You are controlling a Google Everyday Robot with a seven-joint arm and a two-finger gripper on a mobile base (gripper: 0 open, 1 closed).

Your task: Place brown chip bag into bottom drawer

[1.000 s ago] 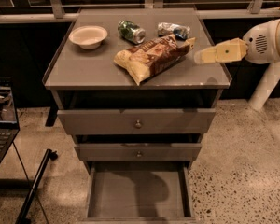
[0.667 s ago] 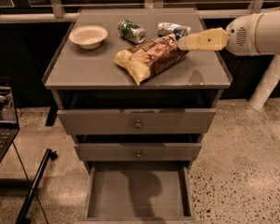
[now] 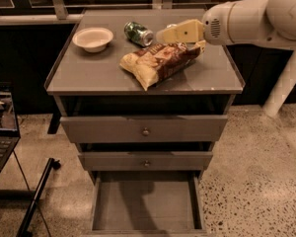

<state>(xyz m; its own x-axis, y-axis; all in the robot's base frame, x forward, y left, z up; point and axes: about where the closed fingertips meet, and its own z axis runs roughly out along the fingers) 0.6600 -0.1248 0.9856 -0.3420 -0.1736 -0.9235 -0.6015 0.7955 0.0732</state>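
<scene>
Next, my gripper should go down to the brown chip bag's dark brown middle point(image 3: 170, 61) and close there.
The brown chip bag point(image 3: 158, 63) lies on top of the grey cabinet point(image 3: 89, 78), its dark brown middle slanting from a pale tan end at front left to the back right. My gripper point(image 3: 163, 35) reaches in from the right on a white arm and hovers just above the bag's far side, next to the green can point(image 3: 138, 33). The bottom drawer point(image 3: 146, 202) is pulled out wide below, its flat grey inside bare. The silver-blue can is hidden behind my gripper.
A white bowl point(image 3: 92, 38) sits at the cabinet top's back left. Two shallower drawers with round knobs point(image 3: 145, 131) are shut above the bottom one. A laptop point(image 3: 1, 127) stands at the left on a stand. A white post point(image 3: 283, 85) is at the right.
My arm has swung left across the cabinet top, from beyond the bag's right end to above its far side. The bag and cans have not moved.
</scene>
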